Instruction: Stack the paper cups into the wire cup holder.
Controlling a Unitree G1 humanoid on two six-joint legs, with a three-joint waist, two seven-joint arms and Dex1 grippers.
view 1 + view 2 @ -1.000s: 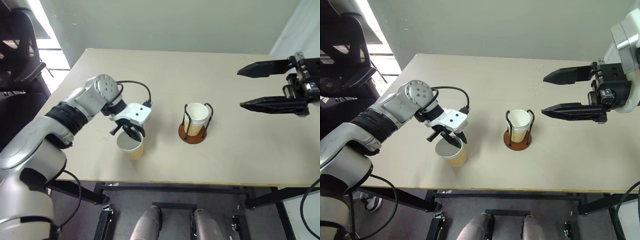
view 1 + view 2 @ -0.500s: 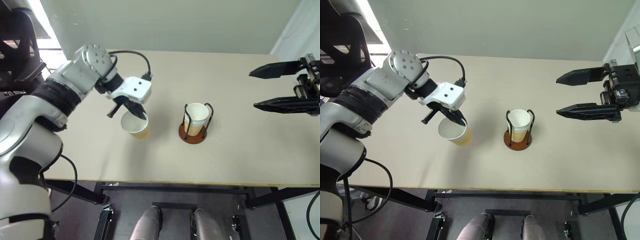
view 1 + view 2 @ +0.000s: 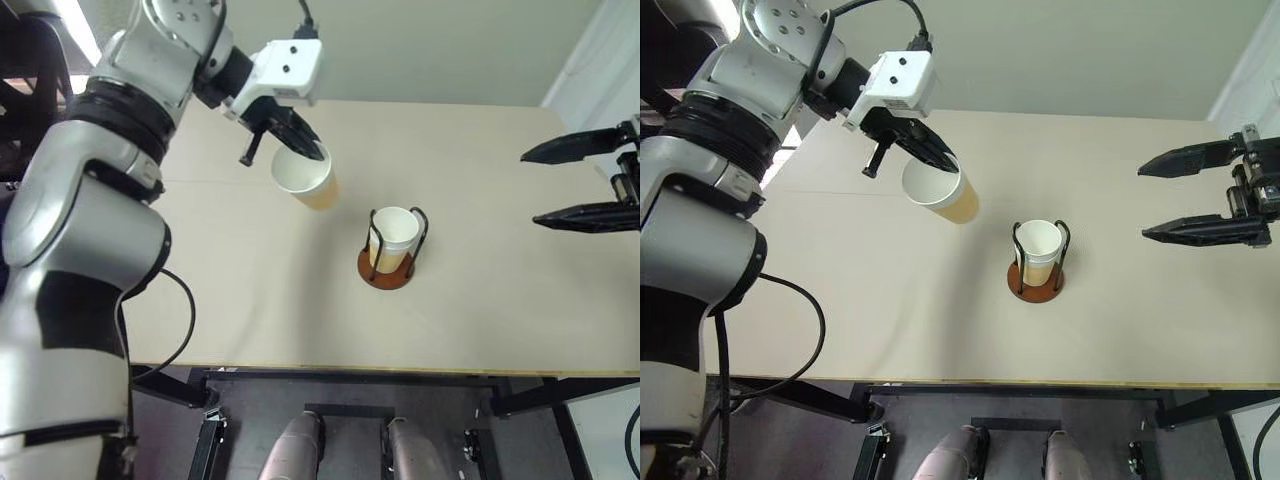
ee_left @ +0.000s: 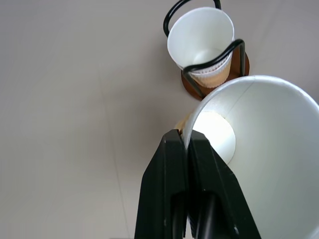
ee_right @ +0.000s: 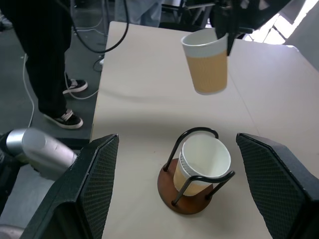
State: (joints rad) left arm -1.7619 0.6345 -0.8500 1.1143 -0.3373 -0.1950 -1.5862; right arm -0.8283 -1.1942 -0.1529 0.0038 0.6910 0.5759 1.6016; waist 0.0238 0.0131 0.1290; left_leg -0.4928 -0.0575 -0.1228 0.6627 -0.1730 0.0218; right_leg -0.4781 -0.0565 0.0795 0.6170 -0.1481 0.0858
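Observation:
Next, my left gripper releases the paper cup it holds inside the upright cup (image 3: 395, 226) (image 4: 202, 37), which is between the black wire loops.
My left gripper (image 3: 316, 153) is shut on the rim of a yellow-tan paper cup (image 3: 307, 181), one finger inside and one outside. The cup hangs tilted in the air, up and to the left of the wire cup holder (image 3: 384, 277). The holder stands mid-table on its reddish-brown disc with a paper cup (image 3: 393, 229) upright between its black wire loops. In the left wrist view the held cup (image 4: 269, 149) sits just short of the holder (image 4: 240, 67). My right gripper (image 3: 530, 190) hovers open at the right side of the table, well clear of the holder.
The tan table (image 3: 480, 300) has its front edge near me. A dark chair (image 3: 35, 110) stands off its left end. In the right wrist view a person's legs (image 5: 47, 59) and cables (image 5: 94, 40) are on the floor beside the table's left edge.
The left gripper lifted the cup off the table and carried it up and toward the holder. The right gripper drew back to the right, still open.

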